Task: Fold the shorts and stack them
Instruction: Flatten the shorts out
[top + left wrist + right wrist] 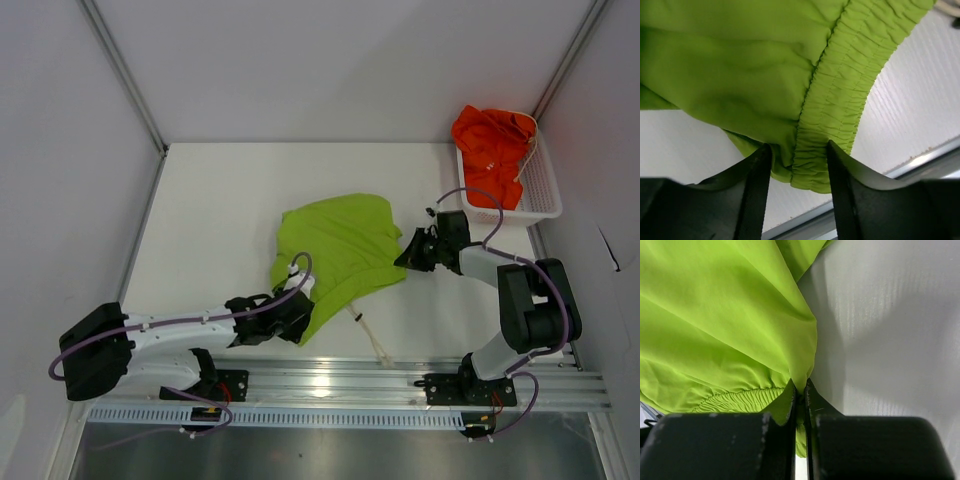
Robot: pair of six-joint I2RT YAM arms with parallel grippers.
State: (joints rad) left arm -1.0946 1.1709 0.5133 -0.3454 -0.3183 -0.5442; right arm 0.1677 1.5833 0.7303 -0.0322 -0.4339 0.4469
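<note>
The fingers of my left gripper slant across the shorts' waistband above the waistband's near corner, so next I back my left gripper away, turn it and pinch that corner [812, 184].
The lime green shorts [340, 250] lie spread in the middle of the white table, their drawstring [372, 335] trailing toward the near edge. My left gripper [298, 318] sits at their near corner. In the left wrist view its jaws [799, 150] stand apart on either side of the gathered waistband [840, 100], with fabric between them. My right gripper [407, 255] is at the shorts' right edge. In the right wrist view it [801, 387] is shut on a pinch of the green fabric [715, 315]. The orange-red shorts [492, 150] lie crumpled in the basket at the back right.
The white mesh basket [545, 205] stands against the right wall at the back. An aluminium rail [340, 375] carrying both arm bases runs along the table's near edge. White walls close in the left, back and right sides.
</note>
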